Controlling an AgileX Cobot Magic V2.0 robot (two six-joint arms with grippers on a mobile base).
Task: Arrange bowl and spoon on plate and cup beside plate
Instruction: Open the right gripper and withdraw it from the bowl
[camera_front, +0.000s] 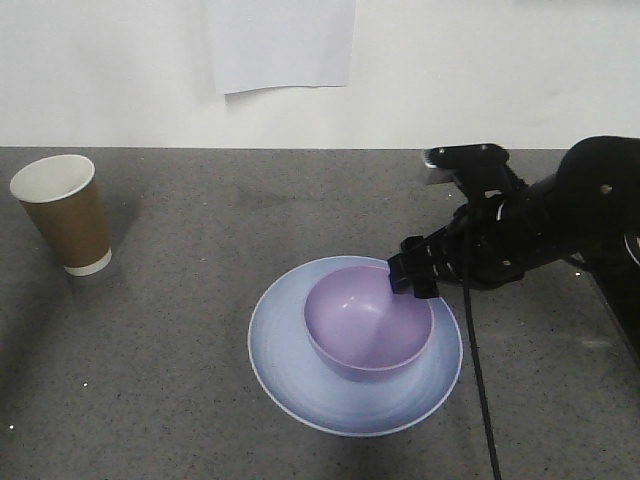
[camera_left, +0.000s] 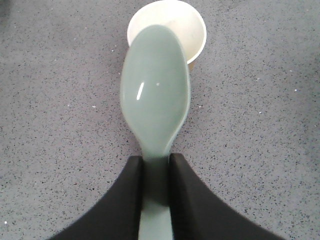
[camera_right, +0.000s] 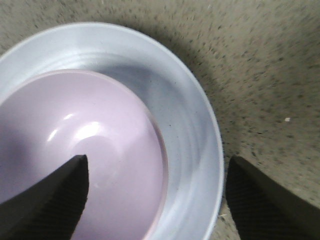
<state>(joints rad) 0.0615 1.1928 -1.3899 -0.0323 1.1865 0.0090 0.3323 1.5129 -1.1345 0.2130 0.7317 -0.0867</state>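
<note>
My left gripper has the mint-green spoon to place. It will let go of it inside the lavender bowl (camera_front: 341, 331), with the spoon's handle leaning over the bowl's rim.
The lavender bowl (camera_front: 368, 325) sits upright on the pale blue plate (camera_front: 280, 350) at the table's middle. My right gripper (camera_front: 412, 272) hovers at the bowl's far right rim. It is open in the right wrist view (camera_right: 156, 162), with one finger over the bowl (camera_right: 75, 130) and the other past the plate's rim (camera_right: 190, 135); nothing is between them. The brown cup (camera_front: 60, 215) stands upright at the far left. My left gripper (camera_left: 156, 165) is shut on the handle of the mint-green spoon (camera_left: 155, 95), held above the cup (camera_left: 190, 27). The front view shows neither this gripper nor the spoon.
The grey speckled table (camera_front: 200, 260) ends at a white wall at the back, where a white sheet of paper (camera_front: 285, 40) hangs. A black cable (camera_front: 478, 380) drops from my right arm past the plate's right side.
</note>
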